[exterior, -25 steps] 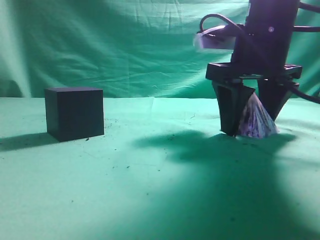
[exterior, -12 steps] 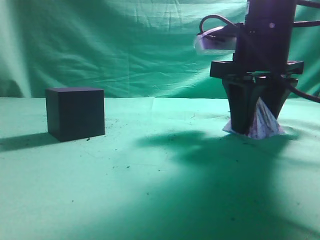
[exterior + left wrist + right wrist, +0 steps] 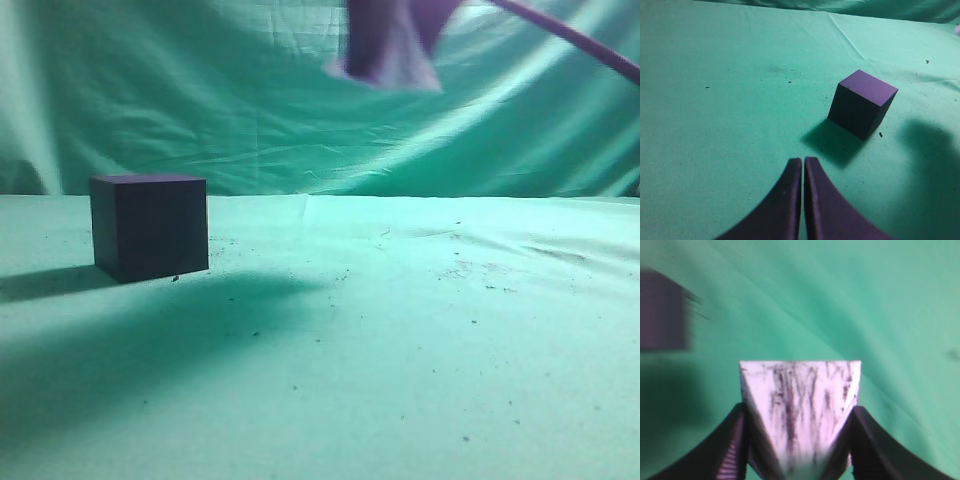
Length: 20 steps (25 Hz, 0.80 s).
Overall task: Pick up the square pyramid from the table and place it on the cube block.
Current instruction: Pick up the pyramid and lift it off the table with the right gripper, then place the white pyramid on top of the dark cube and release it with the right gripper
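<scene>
Next, I let go of the square pyramid with my right gripper on the middle of the dark cube block's flat top (image 3: 142,179). The pyramid now hangs high above the table.
The dark cube block (image 3: 149,226) stands on the green table (image 3: 400,340) at the left. It also shows in the left wrist view (image 3: 862,102) and blurred at the left edge of the right wrist view (image 3: 660,310). My right gripper (image 3: 799,440) is shut on the white-lilac marbled square pyramid (image 3: 799,400). In the exterior view the pyramid (image 3: 390,55) hangs blurred at the top edge, high above the table and to the right of the cube. My left gripper (image 3: 803,162) is shut and empty, low over the cloth, short of the cube.
A wrinkled green backdrop (image 3: 250,110) hangs behind the table. A dark cable (image 3: 570,35) crosses the upper right. Small dark specks dot the cloth.
My right gripper has lifted the pyramid off the table at the right and carried it up and to the left, to the top of the exterior view. The cube has not moved.
</scene>
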### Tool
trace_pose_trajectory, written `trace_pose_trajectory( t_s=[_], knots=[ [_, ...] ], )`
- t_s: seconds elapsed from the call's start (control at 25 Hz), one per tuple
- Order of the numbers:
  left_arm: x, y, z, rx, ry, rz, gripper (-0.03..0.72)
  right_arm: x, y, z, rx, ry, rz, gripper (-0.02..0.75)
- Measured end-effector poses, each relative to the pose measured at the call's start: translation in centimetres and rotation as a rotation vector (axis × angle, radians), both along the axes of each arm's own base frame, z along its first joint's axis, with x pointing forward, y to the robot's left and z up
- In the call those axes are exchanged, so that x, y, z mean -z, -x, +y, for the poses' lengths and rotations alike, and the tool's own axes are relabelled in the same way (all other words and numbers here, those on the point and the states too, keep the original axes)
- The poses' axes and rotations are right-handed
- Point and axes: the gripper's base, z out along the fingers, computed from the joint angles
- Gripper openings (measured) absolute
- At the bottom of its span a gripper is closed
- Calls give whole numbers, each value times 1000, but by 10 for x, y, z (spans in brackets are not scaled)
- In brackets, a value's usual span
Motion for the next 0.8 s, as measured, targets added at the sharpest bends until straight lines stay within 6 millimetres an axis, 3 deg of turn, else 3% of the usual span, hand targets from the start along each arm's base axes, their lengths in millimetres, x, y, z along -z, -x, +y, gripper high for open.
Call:
trace_pose_trajectory(
  t_s=[0.16, 0.36, 0.6, 0.8],
  knots=[
    [0, 0, 0, 0, 0, 0, 0, -18, 27, 60, -137, -119, -48, 386],
    [0, 0, 0, 0, 0, 0, 0, 13, 38, 116, -236, -112, -12, 386],
    [0, 0, 0, 0, 0, 0, 0, 49, 24, 137, -244, -74, 20, 386],
    [0, 0, 0, 0, 0, 0, 0, 55, 20, 140, -246, -64, 11, 386]
  ],
)
